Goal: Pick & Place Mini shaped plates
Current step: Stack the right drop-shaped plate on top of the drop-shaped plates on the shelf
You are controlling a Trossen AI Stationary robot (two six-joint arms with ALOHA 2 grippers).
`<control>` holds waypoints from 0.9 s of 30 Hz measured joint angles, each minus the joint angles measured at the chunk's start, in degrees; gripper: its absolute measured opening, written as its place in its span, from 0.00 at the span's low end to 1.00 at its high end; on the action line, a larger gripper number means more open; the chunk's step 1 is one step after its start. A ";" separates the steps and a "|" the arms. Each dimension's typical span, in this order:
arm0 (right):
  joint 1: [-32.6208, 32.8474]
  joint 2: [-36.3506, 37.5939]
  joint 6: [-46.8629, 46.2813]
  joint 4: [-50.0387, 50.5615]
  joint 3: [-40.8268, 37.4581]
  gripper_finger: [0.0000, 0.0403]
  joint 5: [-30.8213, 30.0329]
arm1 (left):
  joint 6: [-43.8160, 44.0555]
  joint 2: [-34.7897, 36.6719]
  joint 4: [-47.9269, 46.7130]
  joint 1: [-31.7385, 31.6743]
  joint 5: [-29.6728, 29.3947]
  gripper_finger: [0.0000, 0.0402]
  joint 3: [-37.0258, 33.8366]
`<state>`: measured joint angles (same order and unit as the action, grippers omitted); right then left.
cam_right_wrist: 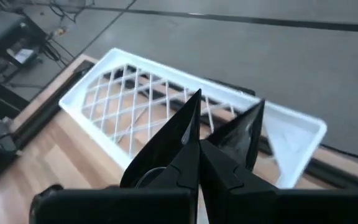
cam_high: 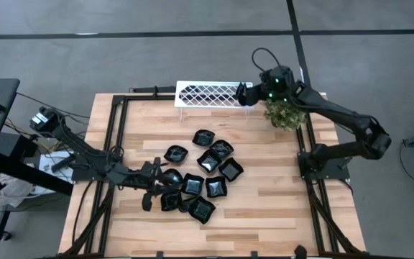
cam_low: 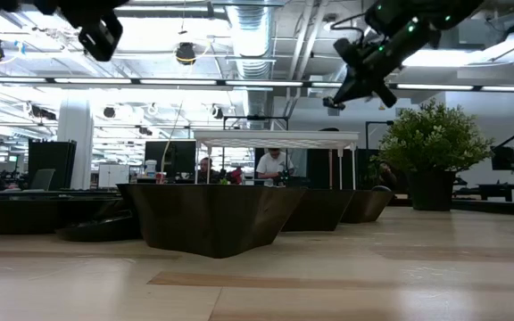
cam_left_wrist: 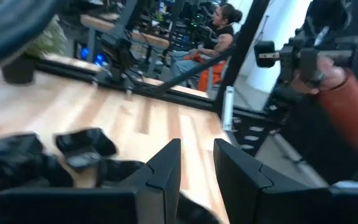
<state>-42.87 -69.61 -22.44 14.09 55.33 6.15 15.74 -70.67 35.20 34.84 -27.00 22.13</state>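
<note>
My right gripper has the black mini plate, now raised over the white lattice tray. It will let go of it in the white lattice tray's end [cam_high: 241,92] [cam_right_wrist: 263,143] nearest the green plant.
Several glossy black mini plates [cam_high: 207,162] lie in a cluster at the table's middle, resting on their bases; bare wood fills the low view's foreground [cam_low: 208,214]. My left gripper [cam_high: 152,188] hangs open over the cluster's left end, its fingers [cam_left_wrist: 166,168] apart above plates [cam_left_wrist: 82,146]. My right gripper [cam_high: 244,93] is raised over the right end of the white lattice tray [cam_high: 207,95] and is shut on one black plate [cam_right_wrist: 188,127]. My right gripper pinches a black mini plate between its two fingers. The plate's pointed glossy edges [cam_right_wrist: 244,127] stick out past the fingers and hide the place of contact. It is lifted clear above the lattice tray [cam_right_wrist: 135,99].
The tray stands on thin legs at the table's far edge [cam_low: 275,138]. A small green plant [cam_high: 286,115] sits right of it, close under the right arm. Bare wood lies at the near and right sides. People sit beyond the table; an orange-sleeved hand [cam_left_wrist: 353,106] shows.
</note>
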 joint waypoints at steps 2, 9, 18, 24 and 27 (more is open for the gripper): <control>-1.37 -1.85 0.70 -0.84 0.74 0.00 1.06 | -3.22 0.00 -0.62 -1.57 0.04 0.24 0.00; -4.49 -10.30 5.67 2.00 8.79 0.00 4.76 | -4.97 0.00 -2.94 -9.34 1.60 0.24 0.00; -5.01 -20.20 12.72 15.52 23.03 0.00 5.90 | -4.83 0.02 -3.35 -14.83 7.96 0.24 0.00; -6.16 -22.29 13.75 21.02 27.63 0.00 5.56 | -4.83 0.02 -3.28 -15.35 7.97 0.24 0.00; -7.56 -23.23 13.44 23.88 28.26 0.00 5.47 | -4.83 0.02 -3.26 -15.35 7.97 0.24 0.00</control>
<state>-50.43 -92.85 -9.00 37.96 83.59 11.61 10.92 -70.65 31.94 19.49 -19.03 22.13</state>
